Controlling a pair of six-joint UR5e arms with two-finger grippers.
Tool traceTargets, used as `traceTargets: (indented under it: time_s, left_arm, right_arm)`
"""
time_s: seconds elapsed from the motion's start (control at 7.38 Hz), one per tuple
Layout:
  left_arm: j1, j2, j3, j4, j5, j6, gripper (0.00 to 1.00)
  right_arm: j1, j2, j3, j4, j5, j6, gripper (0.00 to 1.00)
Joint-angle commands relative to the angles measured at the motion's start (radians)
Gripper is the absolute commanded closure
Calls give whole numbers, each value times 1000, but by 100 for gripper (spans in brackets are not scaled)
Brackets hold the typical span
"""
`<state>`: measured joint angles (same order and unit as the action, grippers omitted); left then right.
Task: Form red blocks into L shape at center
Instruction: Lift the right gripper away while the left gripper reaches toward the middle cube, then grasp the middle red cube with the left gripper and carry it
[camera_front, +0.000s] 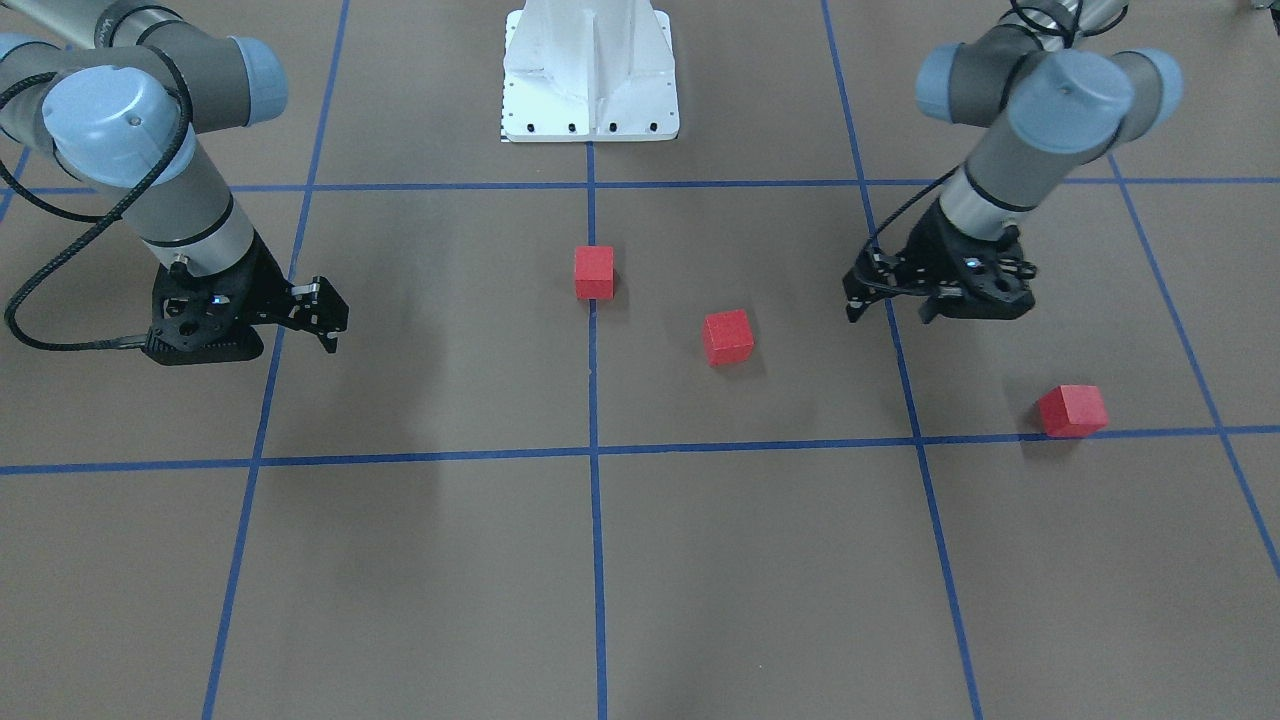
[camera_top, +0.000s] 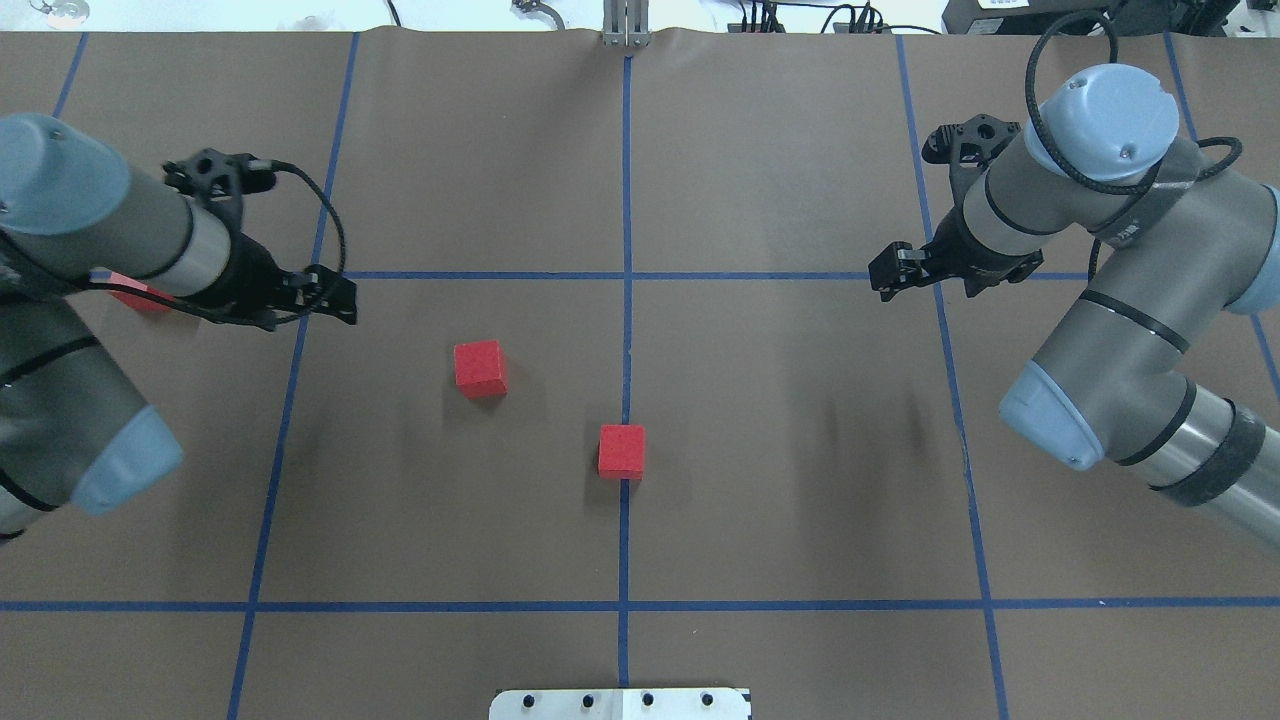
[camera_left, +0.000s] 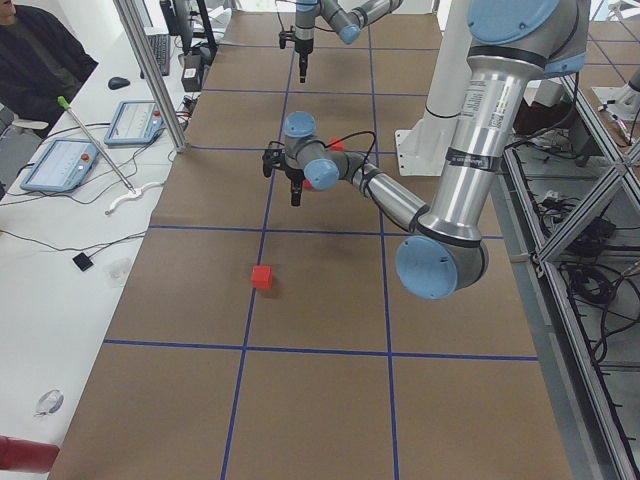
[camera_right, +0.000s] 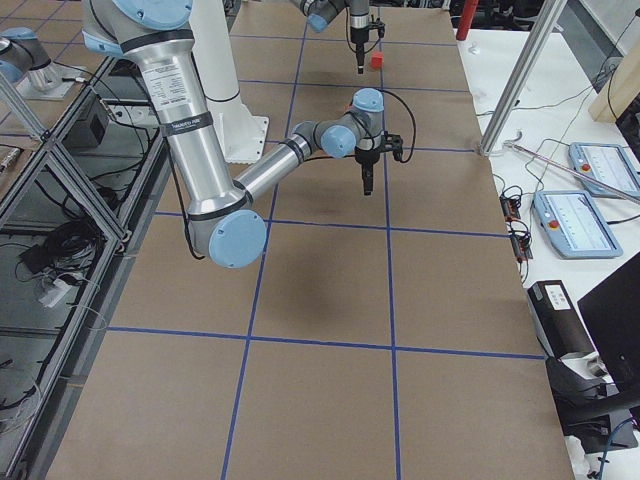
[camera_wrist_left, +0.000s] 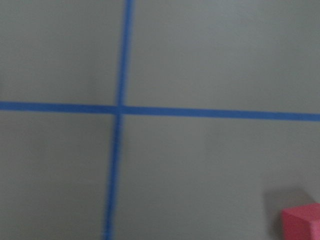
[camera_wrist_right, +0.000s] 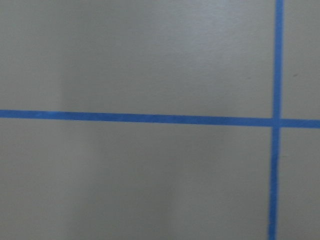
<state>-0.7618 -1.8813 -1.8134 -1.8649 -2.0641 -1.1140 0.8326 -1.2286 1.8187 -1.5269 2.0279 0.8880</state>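
I should close my left gripper on the sides of the second red block (camera_front: 728, 338) (camera_wrist_left: 302, 222), which is the one closest to the block on the central blue tape line.
Three red blocks lie apart on the brown surface. One (camera_front: 594, 272) (camera_top: 622, 451) sits on the central blue tape line at the center (camera_top: 626, 350). A second (camera_front: 728, 337) (camera_top: 480, 367) lies a little toward my left side. The third (camera_front: 1072, 410) (camera_left: 262, 277) lies far out on my left, mostly hidden under my left arm in the overhead view (camera_top: 140, 297). My left gripper (camera_front: 890, 308) (camera_top: 340, 300) is open and empty, hovering between the second and third blocks. My right gripper (camera_front: 325, 325) (camera_top: 888, 275) looks open and empty, far from all blocks. One block's corner (camera_wrist_left: 301, 222) shows in the left wrist view.
The white metal robot base (camera_front: 590, 70) stands at the near middle edge on the robot's side. Blue tape lines (camera_wrist_right: 150, 118) divide the surface into grid squares. An operator (camera_left: 40, 60) sits beyond the edge opposite the robot base, beside tablets.
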Motion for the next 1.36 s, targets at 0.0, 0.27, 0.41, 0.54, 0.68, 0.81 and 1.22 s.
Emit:
traceTargets:
  time_s: [0.0,0.27,0.41,0.54,0.68,0.81,1.22]
  left_arm:
    - [137,-166,20,157,61,-73,0]
    - [200,-218,86,170,137,-79,0]
    - [202,-270,147,171,137,-79,0]
    - [203,-286,182,167,137,-89,0]
    - [203,-283,189,167,139,-86,0]
    - [202,-280,200,167,139,-84,0]
    - [197,-285,227,167,160,-79,1]
  right_arm:
    - [11,-40,-4,36,0,-12,0]
    - [11,-55,-4,47,0,-12,0]
    - [10,-57,-4,47,-1,-12,0]
    - [10,-57,-9,47,0,-12,0]
    - [10,-55,-10,47,-1,-12,0]
    - [10,-55,-10,47,-2,-12,0]
    - [10,-55,-10,47,-2,-12,0]
